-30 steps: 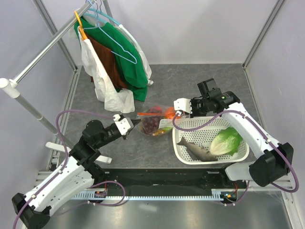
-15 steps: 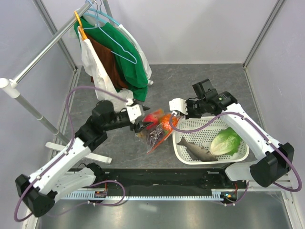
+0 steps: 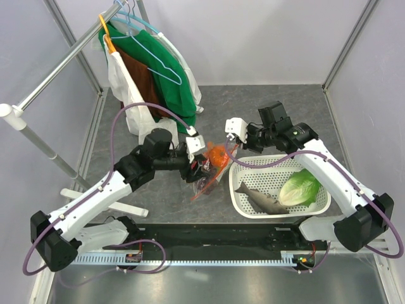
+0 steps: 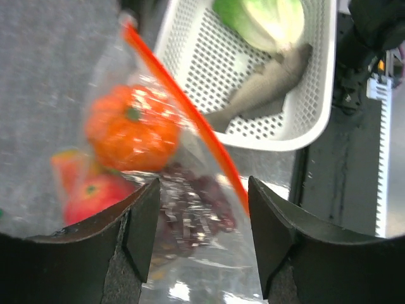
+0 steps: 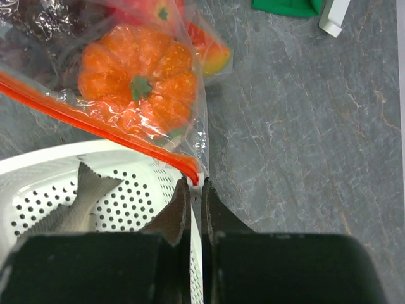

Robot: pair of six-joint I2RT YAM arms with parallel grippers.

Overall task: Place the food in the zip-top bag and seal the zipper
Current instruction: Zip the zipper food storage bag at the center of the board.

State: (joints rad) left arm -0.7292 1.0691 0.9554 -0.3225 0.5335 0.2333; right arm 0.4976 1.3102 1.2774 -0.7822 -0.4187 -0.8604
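The zipper's far end from the white tab is free, outside my left gripper's open fingers, so that gripper should turn and pinch the zipper (image 3: 228, 162) beside the pumpkin before my right gripper opens.
The clear zip-top bag (image 3: 207, 172) hangs from its right corner, holding an orange pumpkin (image 5: 139, 85), a red tomato (image 4: 95, 196), dark grapes (image 4: 196, 209) and a mango (image 5: 212, 54). Its orange-red zipper (image 5: 95, 120) slants down from my right gripper (image 5: 198, 183), which is shut on the white tab at the zipper's end. In the top view that right gripper (image 3: 229, 140) sits above the basket's left rim. My left gripper (image 4: 204, 190) is open, its fingers either side of the bag's lower part, level with the grapes. The top view puts the left gripper (image 3: 197, 166) at the bag's left side.
A white perforated basket (image 3: 316, 206) at the right holds a grey fish (image 3: 261, 198) and green lettuce (image 3: 299, 187). Garments (image 3: 158, 76) hang on a rack (image 3: 57, 68) at the back left. Frame posts and walls surround the grey floor.
My left gripper let go of the bag's left end, opened, and moved right and back alongside the bag. The bag now hangs steeply from my right gripper, which shifted slightly back.
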